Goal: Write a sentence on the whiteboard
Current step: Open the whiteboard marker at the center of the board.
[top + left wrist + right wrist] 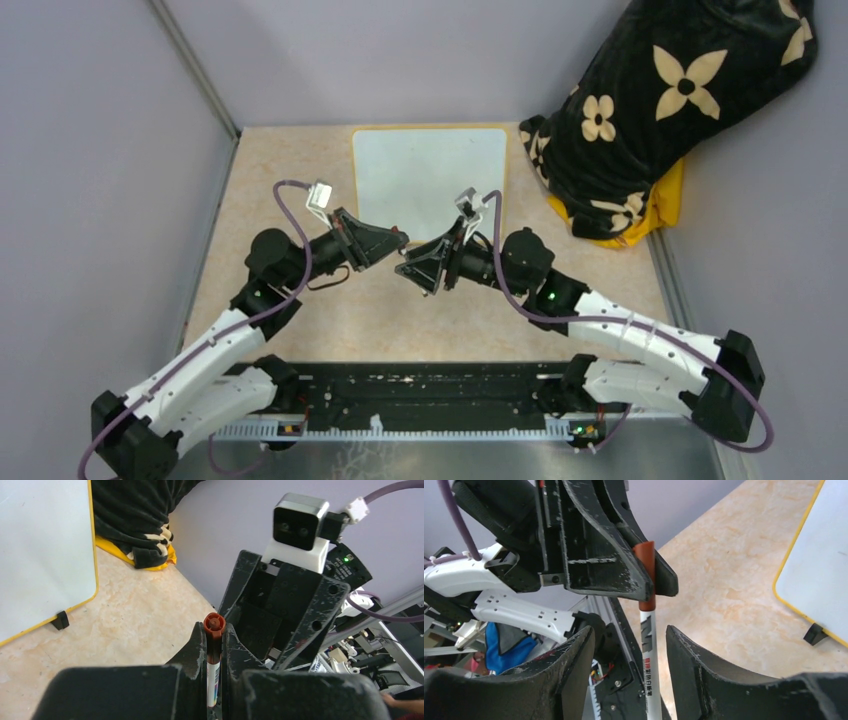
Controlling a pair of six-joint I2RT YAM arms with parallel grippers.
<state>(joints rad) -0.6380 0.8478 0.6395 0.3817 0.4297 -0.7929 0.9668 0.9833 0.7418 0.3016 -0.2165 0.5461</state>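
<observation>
The robot's left gripper should release the reddish-brown cap on the table midway [386, 306] between the whiteboard and the black rail. The cap is now in front of the whiteboard.
The whiteboard [430, 180] lies flat at the back of the table, white with a thin yellow frame; its face [40, 555] [819, 570] is blank and no sentence shows on it. In front of it the two grippers meet tip to tip. My left gripper [401, 239] [214, 632] is shut on the reddish-brown cap [214, 624] of a marker. The marker's white printed barrel [650, 665] runs between the fingers of my right gripper [402, 270] [630, 632], which stand open and apart from it on both sides. The cap [645, 565] shows pinched in the left fingers.
A black blanket with cream flowers [660, 110] lies over something yellow at the back right, beside the board. Grey walls close in the table on the left, back and right. A black rail [420, 400] runs along the near edge between the arm bases.
</observation>
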